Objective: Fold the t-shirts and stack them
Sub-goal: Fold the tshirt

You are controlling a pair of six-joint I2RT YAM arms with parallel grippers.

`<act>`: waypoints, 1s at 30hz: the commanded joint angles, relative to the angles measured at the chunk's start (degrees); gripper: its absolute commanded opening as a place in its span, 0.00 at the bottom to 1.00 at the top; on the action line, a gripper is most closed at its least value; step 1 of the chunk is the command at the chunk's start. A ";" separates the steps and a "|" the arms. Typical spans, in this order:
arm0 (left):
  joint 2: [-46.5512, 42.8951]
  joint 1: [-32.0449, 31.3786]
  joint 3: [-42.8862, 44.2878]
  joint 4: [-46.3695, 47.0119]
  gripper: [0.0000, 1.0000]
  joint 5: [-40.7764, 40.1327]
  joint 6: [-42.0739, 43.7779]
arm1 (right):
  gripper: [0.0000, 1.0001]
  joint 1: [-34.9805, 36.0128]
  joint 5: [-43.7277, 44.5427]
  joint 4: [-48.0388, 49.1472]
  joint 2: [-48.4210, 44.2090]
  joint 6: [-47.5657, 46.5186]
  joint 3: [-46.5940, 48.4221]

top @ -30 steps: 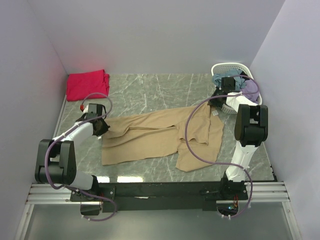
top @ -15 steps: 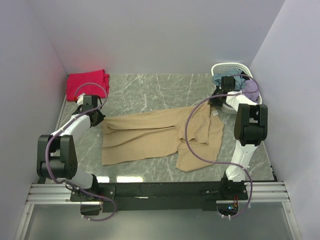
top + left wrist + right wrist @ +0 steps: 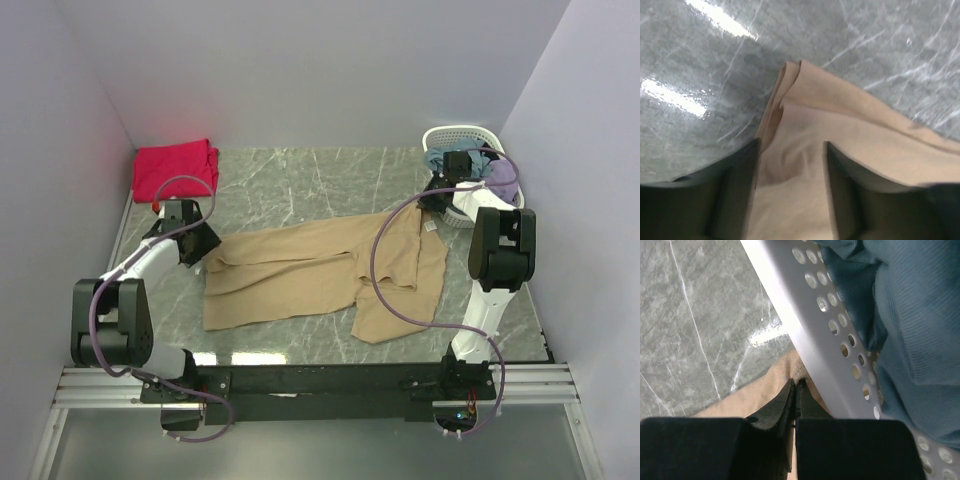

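The tan t-shirt has a slack fold running beside its far edge, so I need to pinch the fold's end (image 3: 785,107) with my left gripper and pull it taut while my right gripper holds.
The tan t-shirt (image 3: 300,275) lies spread and creased across the middle of the table. My left gripper (image 3: 203,244) hovers over its left corner, open; in the left wrist view the tan t-shirt (image 3: 850,120) lies slack between the fingers of the left gripper (image 3: 791,146). My right gripper (image 3: 437,196) is shut, its tips pinching the tee's far right edge beside the basket; the right wrist view shows the right gripper (image 3: 796,383) with the tan t-shirt (image 3: 765,390) puckered at its tips. The red-pink t-shirt (image 3: 175,168) lies folded in the far left corner.
A white lattice basket (image 3: 460,134) stands at the far right, holding blue and purple clothes (image 3: 500,178). Its wall (image 3: 805,325) runs right next to my right fingers. Walls close the table in at the back and on both sides.
My left gripper has opened and let go of the tan t-shirt's left corner, after shifting a little toward the far left. The right arm has not moved.
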 commanded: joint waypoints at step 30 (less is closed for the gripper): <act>-6.63 0.14 -8.64 5.25 0.70 3.46 -0.60 | 0.01 -0.73 -1.28 -0.15 0.88 -0.82 2.46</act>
